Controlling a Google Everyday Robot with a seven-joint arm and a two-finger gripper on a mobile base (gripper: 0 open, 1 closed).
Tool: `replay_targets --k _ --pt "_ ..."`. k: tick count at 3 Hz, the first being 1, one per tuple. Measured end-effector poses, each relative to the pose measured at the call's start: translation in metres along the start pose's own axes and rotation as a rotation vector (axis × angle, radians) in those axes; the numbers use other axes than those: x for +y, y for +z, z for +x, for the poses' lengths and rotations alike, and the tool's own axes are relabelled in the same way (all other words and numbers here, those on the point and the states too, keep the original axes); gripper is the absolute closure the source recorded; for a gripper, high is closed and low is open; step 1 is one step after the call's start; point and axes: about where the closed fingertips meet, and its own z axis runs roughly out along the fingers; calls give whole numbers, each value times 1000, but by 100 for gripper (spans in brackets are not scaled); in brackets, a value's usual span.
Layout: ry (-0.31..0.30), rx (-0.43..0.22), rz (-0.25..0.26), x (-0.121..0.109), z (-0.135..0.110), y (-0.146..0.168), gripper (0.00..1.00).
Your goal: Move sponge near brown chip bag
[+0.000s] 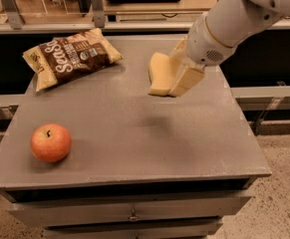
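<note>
Next, my gripper releases the sponge on the table [107,80] beside the end of the brown chip bag that faces the middle of the table. The sponge now hangs above the table's middle.
The sponge [159,74], a pale yellow foam block, hangs in the air above the middle of the grey table [134,133], casting a shadow below it. My gripper [177,76] comes in from the upper right and is shut on the sponge, with a cream finger [187,79] pressed on its right side. The brown chip bag [70,56] with white lettering lies flat at the table's far left, well to the left of the sponge.
A red apple [51,142] sits near the table's front left corner. Drawers run under the table's front edge. A railing and a shelf stand behind the table. Speckled floor shows at the right.
</note>
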Motion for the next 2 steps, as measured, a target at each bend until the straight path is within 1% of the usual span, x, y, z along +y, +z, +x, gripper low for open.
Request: replay_targets --k 1,2 --pt "-24 -49 33 -12 -24 10 100" --pt "-53 -98 44 -25 -49 31 100"
